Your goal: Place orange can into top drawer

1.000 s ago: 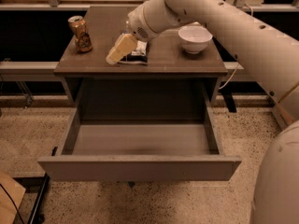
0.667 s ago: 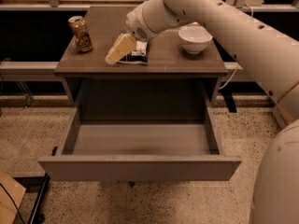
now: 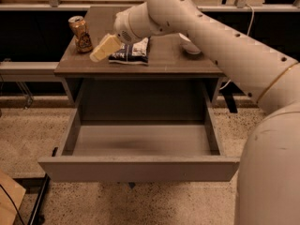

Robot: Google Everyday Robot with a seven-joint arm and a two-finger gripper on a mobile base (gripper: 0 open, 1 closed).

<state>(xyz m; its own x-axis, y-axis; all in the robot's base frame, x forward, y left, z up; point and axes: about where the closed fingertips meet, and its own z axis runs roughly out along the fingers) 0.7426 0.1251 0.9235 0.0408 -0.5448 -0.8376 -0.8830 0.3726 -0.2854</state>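
Observation:
The robot's gripper needs to next move to the middle of the orange can (image 3: 82, 33) and close there, around the can's upright side.
The orange can (image 3: 80, 33) stands upright at the left edge of the brown table (image 3: 164, 62), about midway back. It is orange-gold with a silver top and a dark emblem. My gripper (image 3: 105, 48) hangs just above the tabletop, a little to the right of the can and apart from it. It holds nothing. The top drawer (image 3: 140, 168) is pulled wide open below the table, and its grey inside is bare.
A blue-white snack bag (image 3: 132, 53) lies on the table just right of the gripper. A white bowl (image 3: 189, 47) at the back right is mostly hidden behind my arm. My arm's lower link fills the right side of the view.
The gripper has moved a little left, off the snack bag and closer to the can. The arm now covers most of the bowl. The can and drawer have not moved.

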